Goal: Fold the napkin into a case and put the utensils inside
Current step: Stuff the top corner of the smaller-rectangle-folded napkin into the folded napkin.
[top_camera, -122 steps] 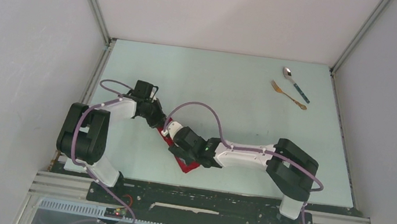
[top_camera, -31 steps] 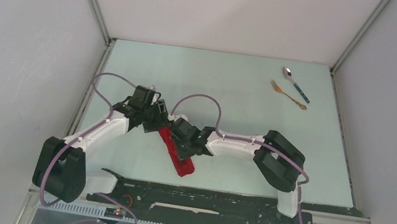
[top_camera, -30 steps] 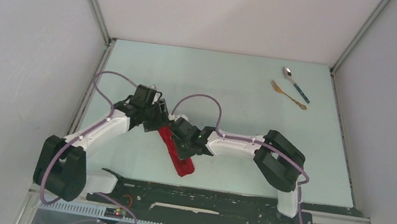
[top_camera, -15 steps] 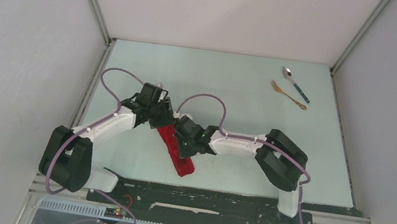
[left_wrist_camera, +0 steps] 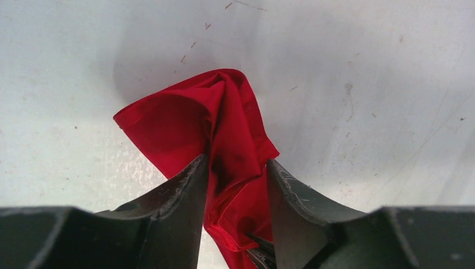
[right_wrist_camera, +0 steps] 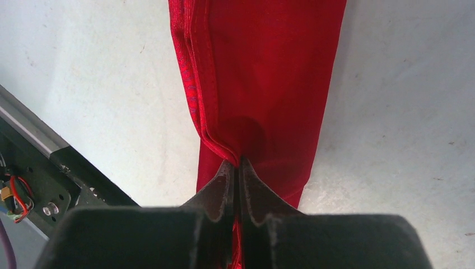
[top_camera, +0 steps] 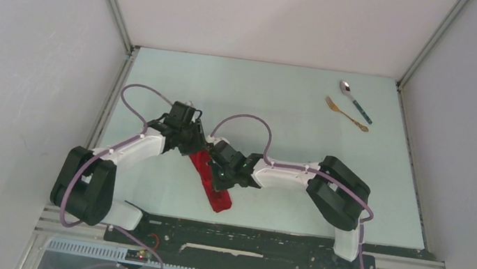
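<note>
The napkin's far end is bunched into a raised fold beyond my right gripper's hold. My left gripper should pinch that fold (left_wrist_camera: 238, 151) before my right gripper takes it.
The red napkin (top_camera: 218, 198) lies as a narrow folded strip, aslant near the table's front. Its far end (left_wrist_camera: 168, 123) is bunched up into a raised fold. My left gripper (left_wrist_camera: 235, 161) stands open astride that fold, with cloth filling most of the gap between the fingers. At the strip's middle, my right gripper (right_wrist_camera: 238, 159) is shut on the napkin's layered edge (right_wrist_camera: 269, 67). In the top view the left gripper (top_camera: 197, 150) and the right gripper (top_camera: 218, 176) sit close together over the cloth. The spoon (top_camera: 356, 100) and fork (top_camera: 346, 114) lie side by side at the far right.
The pale table (top_camera: 293, 128) is walled at the left, back and right. A black base rail (top_camera: 240, 253) runs along the near edge and shows in the right wrist view (right_wrist_camera: 33, 168), close to the napkin's near end.
My left gripper has risen a little over the napkin's far end, and its jaws have opened around the bunched cloth. The right gripper has shifted, come down and closed on the napkin.
</note>
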